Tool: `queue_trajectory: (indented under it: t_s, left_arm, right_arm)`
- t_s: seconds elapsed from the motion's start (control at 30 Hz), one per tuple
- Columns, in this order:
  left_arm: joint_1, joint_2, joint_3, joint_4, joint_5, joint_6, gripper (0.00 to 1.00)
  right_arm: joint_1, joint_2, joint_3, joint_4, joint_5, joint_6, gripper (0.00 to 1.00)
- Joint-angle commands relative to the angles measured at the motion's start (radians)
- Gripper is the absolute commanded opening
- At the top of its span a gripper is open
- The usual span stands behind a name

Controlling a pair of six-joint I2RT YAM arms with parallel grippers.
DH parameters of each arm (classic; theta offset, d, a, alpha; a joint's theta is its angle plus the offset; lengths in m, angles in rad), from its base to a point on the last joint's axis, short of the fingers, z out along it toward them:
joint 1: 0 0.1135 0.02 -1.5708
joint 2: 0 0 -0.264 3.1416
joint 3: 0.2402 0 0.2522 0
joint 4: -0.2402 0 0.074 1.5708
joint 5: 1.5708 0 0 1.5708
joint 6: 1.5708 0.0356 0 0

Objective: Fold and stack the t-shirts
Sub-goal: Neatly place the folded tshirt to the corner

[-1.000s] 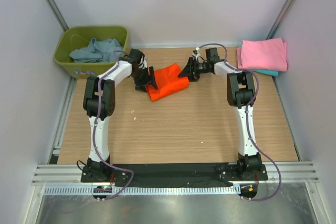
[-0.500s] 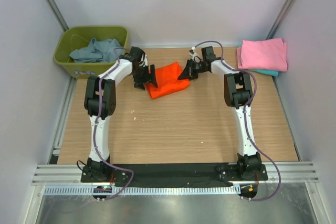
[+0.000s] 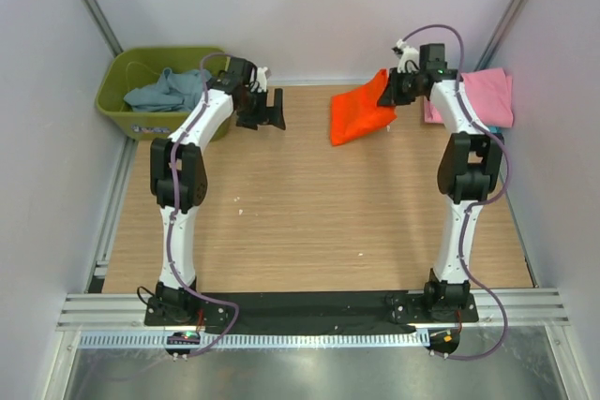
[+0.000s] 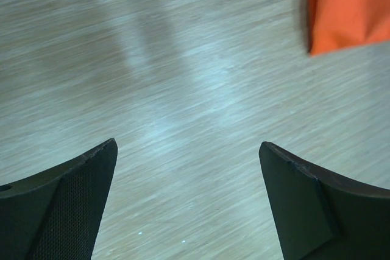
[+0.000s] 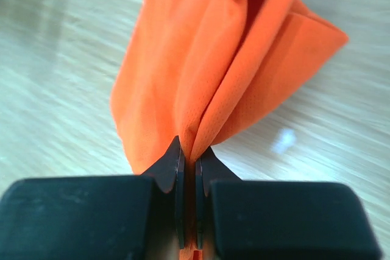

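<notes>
The robot's right gripper should release the orange t-shirt, hanging above the back of the table, on top of the folded pink t-shirt [image 3: 471, 92].
The folded orange t-shirt [image 3: 358, 113] hangs by one edge from my right gripper [image 3: 387, 93], which is shut on it, above the back of the table. In the right wrist view the orange t-shirt [image 5: 225, 65] droops away from the pinched jaws of the right gripper [image 5: 188, 159]. Right of it, a folded pink t-shirt [image 3: 478, 96] lies on a teal one [image 3: 480, 128] at the back right. My left gripper [image 3: 267, 108] stands open over bare wood near the back left; in the left wrist view the left gripper [image 4: 187, 178] holds nothing, with a corner of the orange t-shirt [image 4: 344, 7] at top right.
An olive-green tub [image 3: 129, 111] at the back left corner holds crumpled blue-grey t-shirts [image 3: 173, 89]. White walls close in the wooden table [image 3: 309, 222] on three sides. Both arm bases sit on the black strip at the near edge.
My right gripper shut on the orange t-shirt and lifted it off the table, up and to the right toward the pink stack. My left gripper opened, let go and drew back.
</notes>
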Motion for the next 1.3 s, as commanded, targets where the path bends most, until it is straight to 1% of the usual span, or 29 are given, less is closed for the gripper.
queue_trajectory:
  t_s: [0.0, 0.03, 0.07, 0.3, 0.43, 0.63, 0.9, 1.27]
  left_arm:
    - [-0.001, -0.003, 0.025, -0.027, 0.11, 0.016, 1.0]
    - [-0.001, -0.001, 0.018, -0.015, 0.15, 0.011, 1.0]
    - [-0.004, 0.002, 0.016, -0.012, 0.158, 0.002, 1.0]
    - [-0.018, 0.001, -0.016, 0.007, 0.167, -0.009, 0.99]
    - [-0.027, 0.001, -0.022, 0.014, 0.178, -0.017, 1.0]
    - [-0.041, 0.007, -0.027, 0.019, 0.181, -0.021, 1.0]
    - [-0.059, 0.004, -0.032, 0.024, 0.153, -0.023, 1.0]
    - [-0.106, 0.004, -0.028, 0.022, 0.12, -0.009, 1.0]
  right_arm:
    - [-0.022, -0.104, 0.003, -0.028, 0.107, -0.118, 0.01]
    - [-0.044, -0.119, 0.006, -0.031, 0.116, -0.13, 0.01]
    - [-0.051, -0.124, 0.019, -0.035, 0.127, -0.154, 0.01]
    - [-0.111, -0.165, 0.057, -0.055, 0.208, -0.247, 0.01]
    - [-0.166, -0.148, 0.104, -0.054, 0.28, -0.279, 0.01]
    - [-0.235, -0.111, 0.195, -0.04, 0.333, -0.314, 0.01]
    - [-0.3, -0.093, 0.226, -0.008, 0.367, -0.316, 0.01]
    - [-0.386, -0.024, 0.301, 0.029, 0.402, -0.316, 0.01]
